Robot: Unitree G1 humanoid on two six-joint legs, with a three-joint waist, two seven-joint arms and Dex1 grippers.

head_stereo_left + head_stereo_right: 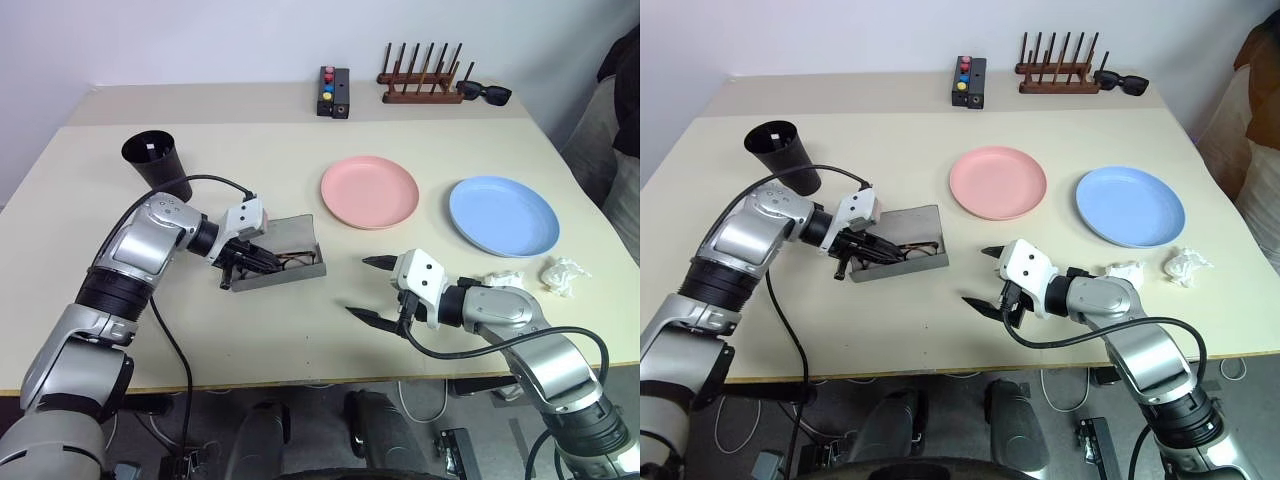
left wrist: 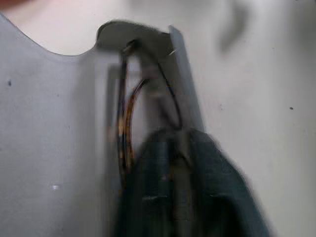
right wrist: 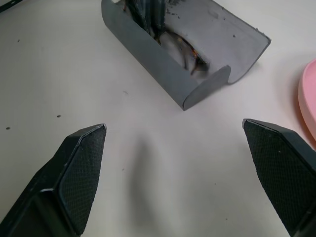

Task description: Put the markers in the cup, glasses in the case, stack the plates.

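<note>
I need to close my right gripper next on the pink plate's near rim [image 1: 393, 224], as that plate will go on the blue plate.
The grey case [image 1: 290, 273] lies open left of the table's middle, with the wire-rimmed glasses [image 2: 126, 123] lying inside it. My left gripper [image 1: 255, 262] reaches into the case from the left, right at the glasses. My right gripper [image 1: 367, 289] hovers open and empty just right of the case, pointing toward it. The black cup [image 1: 155, 160] stands upright at the far left. A pink plate [image 1: 369, 191] and a blue plate [image 1: 503, 215] lie side by side, apart, right of the middle. The markers are out of view.
Along the back edge stand a black box with coloured buttons [image 1: 333, 92], a wooden peg rack [image 1: 420, 85] and black sunglasses [image 1: 487, 94]. Two crumpled white paper wads [image 1: 565, 275] lie near the table's right edge, beside my right arm.
</note>
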